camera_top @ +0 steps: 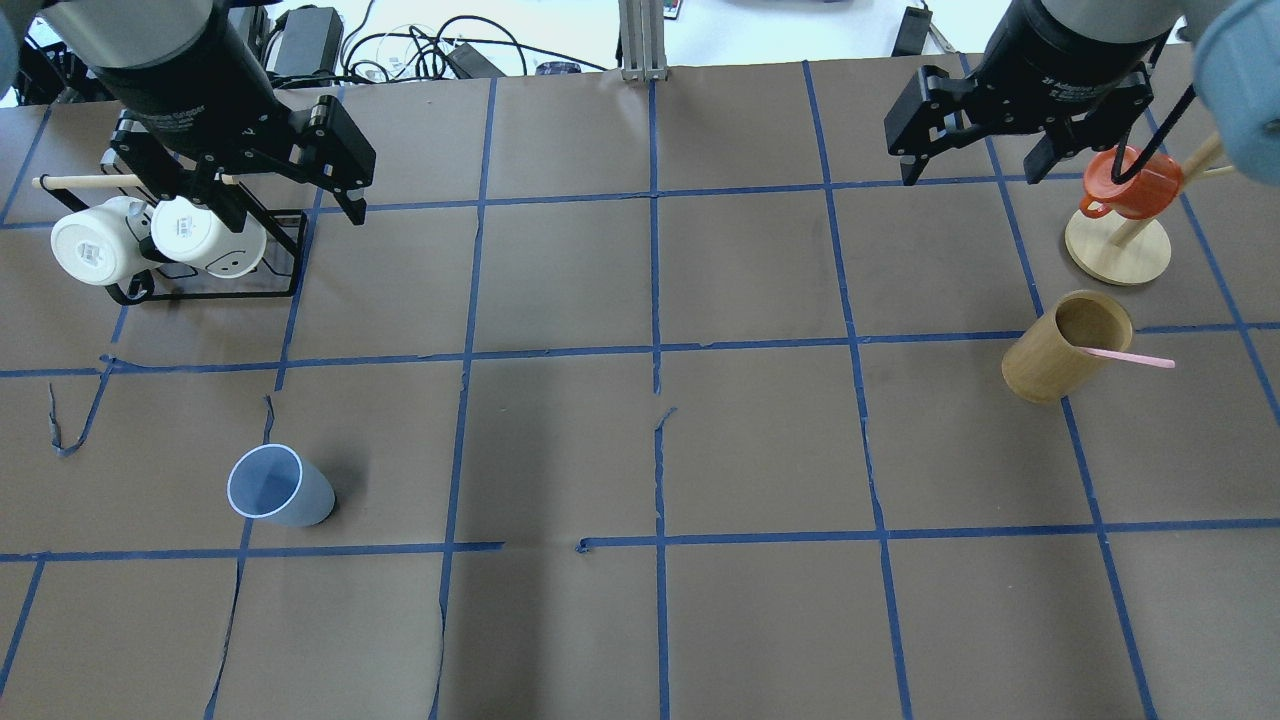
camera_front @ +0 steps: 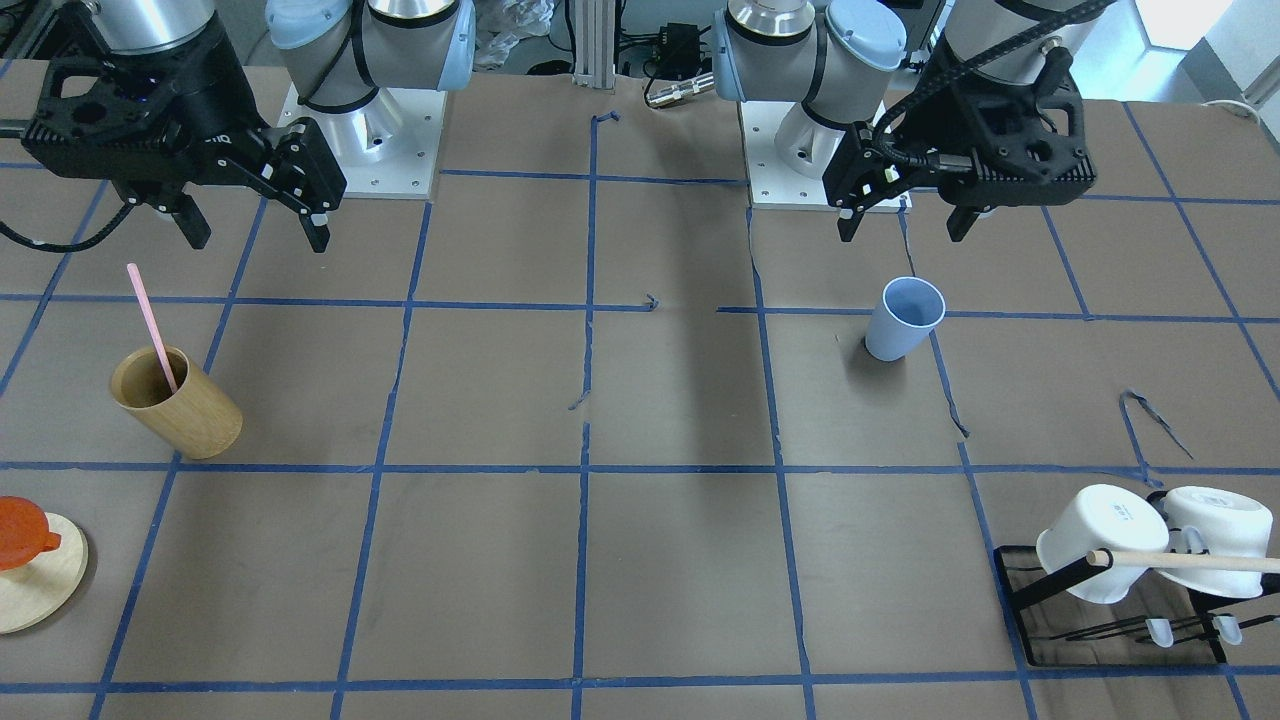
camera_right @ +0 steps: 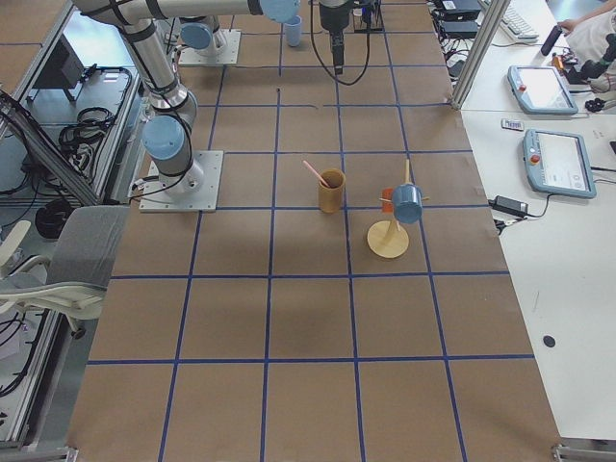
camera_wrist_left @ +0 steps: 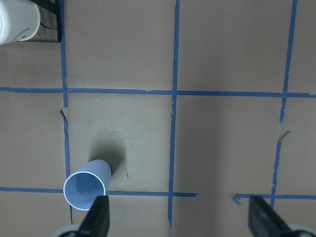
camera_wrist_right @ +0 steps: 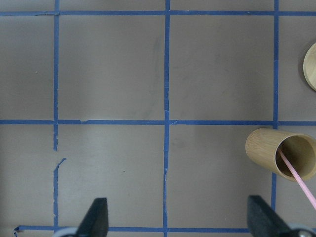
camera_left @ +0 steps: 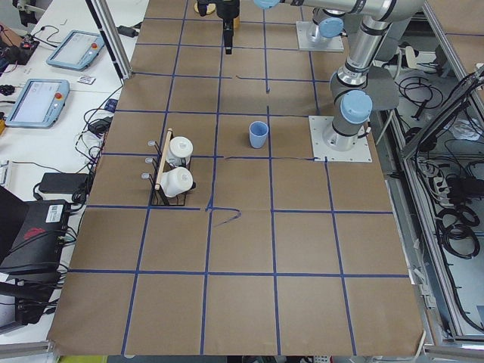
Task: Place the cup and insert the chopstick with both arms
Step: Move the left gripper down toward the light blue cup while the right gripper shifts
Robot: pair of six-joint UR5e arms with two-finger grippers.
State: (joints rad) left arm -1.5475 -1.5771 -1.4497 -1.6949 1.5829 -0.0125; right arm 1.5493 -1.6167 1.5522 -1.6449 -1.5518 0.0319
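Note:
My right gripper should close next on the upper end (camera_front: 136, 282) of the pink chopstick that pokes out of the tan wooden cup.
The light blue cup (camera_top: 280, 487) stands upright on the table's left half, on the right in the front view (camera_front: 903, 320) and on the left in the left wrist view (camera_wrist_left: 86, 187). My left gripper (camera_top: 290, 210) hangs open and empty above and beyond it, over the open table. The pink chopstick (camera_top: 1130, 357) leans inside the tan wooden cup (camera_top: 1060, 350) on the right side, also in the right wrist view (camera_wrist_right: 298, 180). My right gripper (camera_top: 972, 172) is open and empty, high and apart from the wooden cup.
A black rack (camera_top: 215, 294) with two white mugs (camera_top: 95, 248) and a wooden rod stands at the far left. A wooden mug stand (camera_top: 1117, 255) with an orange mug (camera_top: 1130, 190) stands at the far right. Blue tape lines grid the brown table.

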